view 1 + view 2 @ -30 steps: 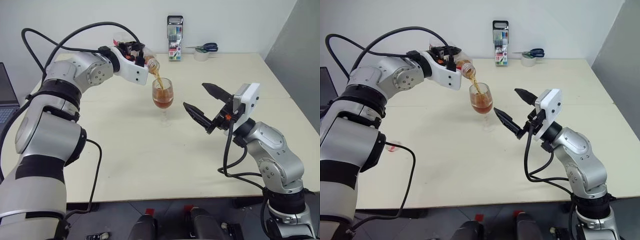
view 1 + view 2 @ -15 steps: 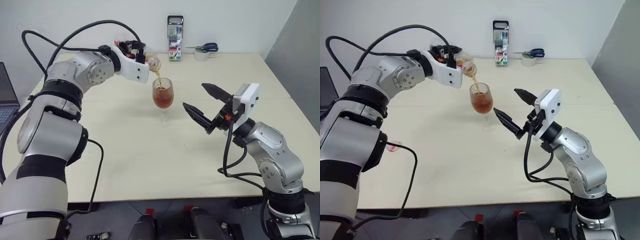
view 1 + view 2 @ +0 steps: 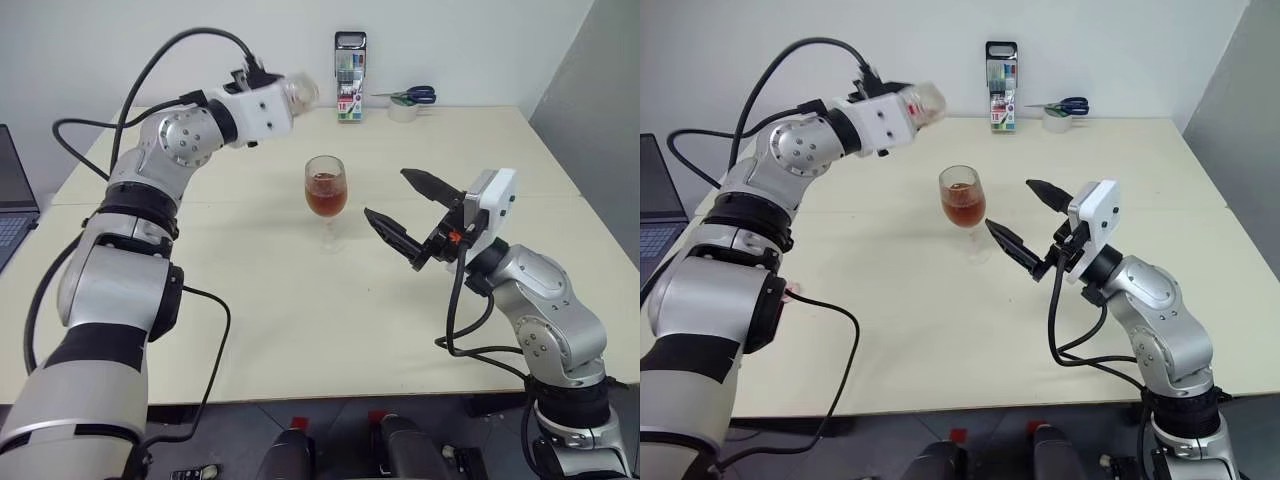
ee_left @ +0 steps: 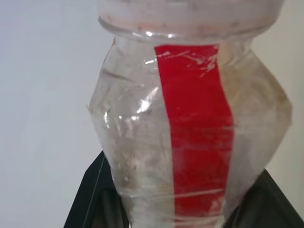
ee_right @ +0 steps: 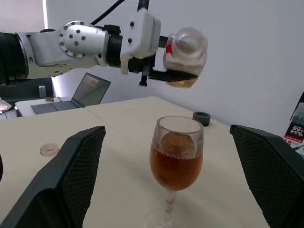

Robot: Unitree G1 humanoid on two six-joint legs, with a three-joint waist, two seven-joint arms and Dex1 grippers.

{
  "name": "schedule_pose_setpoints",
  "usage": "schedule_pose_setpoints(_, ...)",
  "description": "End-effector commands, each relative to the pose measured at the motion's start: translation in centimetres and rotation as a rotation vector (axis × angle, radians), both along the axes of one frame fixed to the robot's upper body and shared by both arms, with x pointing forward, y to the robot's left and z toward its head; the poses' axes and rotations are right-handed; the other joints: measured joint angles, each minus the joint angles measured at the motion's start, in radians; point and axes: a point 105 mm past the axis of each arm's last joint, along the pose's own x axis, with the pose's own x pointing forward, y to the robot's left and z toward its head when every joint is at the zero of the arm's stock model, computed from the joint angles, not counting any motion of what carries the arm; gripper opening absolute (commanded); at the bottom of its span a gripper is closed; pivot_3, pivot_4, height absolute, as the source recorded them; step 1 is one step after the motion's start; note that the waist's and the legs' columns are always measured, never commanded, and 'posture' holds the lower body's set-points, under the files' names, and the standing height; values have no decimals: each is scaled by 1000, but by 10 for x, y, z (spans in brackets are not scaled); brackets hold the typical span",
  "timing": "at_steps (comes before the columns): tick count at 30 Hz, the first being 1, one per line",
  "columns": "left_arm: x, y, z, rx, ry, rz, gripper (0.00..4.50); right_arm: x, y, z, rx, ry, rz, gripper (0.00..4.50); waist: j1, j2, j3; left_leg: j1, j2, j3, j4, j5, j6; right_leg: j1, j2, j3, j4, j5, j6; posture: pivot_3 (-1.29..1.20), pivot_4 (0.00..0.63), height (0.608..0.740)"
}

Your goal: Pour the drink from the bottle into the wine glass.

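I will use my left gripper to let go of the bottle on the table [image 3: 204,231] near the seam, between the laptop and the wine glass.
The wine glass [image 3: 325,190] stands upright mid-table, its bowl over half full of the reddish-brown drink [image 5: 175,167]. Above and behind it to the left, my left gripper [image 3: 283,97] is shut on the bottle [image 3: 301,92], held roughly level with its mouth toward the glass. The bottle [image 4: 142,142] is clear with a red label band and looks almost empty, and black fingers [image 4: 90,199] hug its sides. To the right of the glass, my right gripper [image 3: 385,192] is open, and its fingers [image 5: 71,175] stand apart short of the glass without touching it.
A pack of markers [image 3: 350,90] stands at the table's far edge, with scissors and a tape roll [image 3: 405,108] beside it. A laptop [image 3: 12,205] sits off the left edge. A small red ring [image 5: 49,150] lies on the table to the left.
The left gripper has rolled the bottle back from its tipped pose and lifted it away from the glass rim. The pouring stream has stopped, and the glass holds more drink. The right arm is unmoved.
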Motion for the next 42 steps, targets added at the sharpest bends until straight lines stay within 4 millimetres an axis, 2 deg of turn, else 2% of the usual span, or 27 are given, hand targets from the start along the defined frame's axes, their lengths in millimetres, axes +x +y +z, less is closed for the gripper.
schedule_pose_setpoints(1,-3,21,25,-270,13,25,1830,-7,3,12,2,-58,44,4500,-2,0,0,0,0,0,0,0,0,0,0,0,0,0,0,0,150,740)
schedule_pose_setpoints(6,-1,69,4,-527,88,184,1830,-13,5,7,-45,-45,108,4500,-13,0,0,2,0,-2,1,0,0,0,0,1,2,0,0,0,150,740)
schedule_pose_setpoints(10,-6,115,-38,-794,166,312,1830,-26,7,-5,-78,-18,175,4500,-15,0,0,2,1,-4,3,0,0,-1,0,2,7,0,0,0,150,740)
schedule_pose_setpoints(14,-14,135,-73,-878,217,369,1830,-37,4,-18,-117,3,228,4500,-11,0,0,1,6,-4,8,0,0,0,-1,1,9,0,0,0,150,740)
schedule_pose_setpoints(21,-23,145,-106,-911,248,370,1830,-40,4,-26,-127,12,257,4500,5,-1,-1,2,6,-3,11,-1,1,2,-1,1,12,0,0,0,150,740)
schedule_pose_setpoints(30,-23,150,-149,-995,332,413,1830,-32,1,-28,-116,15,209,4500,6,-1,-1,3,6,-3,11,-1,1,2,-1,1,12,0,0,0,150,740)
schedule_pose_setpoints(36,-22,146,-161,-992,356,438,1830,-33,-3,-33,-123,26,198,4500,6,-2,-1,3,6,-3,11,-1,1,2,-1,1,12,0,0,0,150,740)
schedule_pose_setpoints(42,-22,146,-163,-995,356,447,1830,-34,-1,-33,-124,26,204,4500,6,-2,-1,3,6,-3,11,-1,2,2,-1,1,12,0,0,0,150,740)
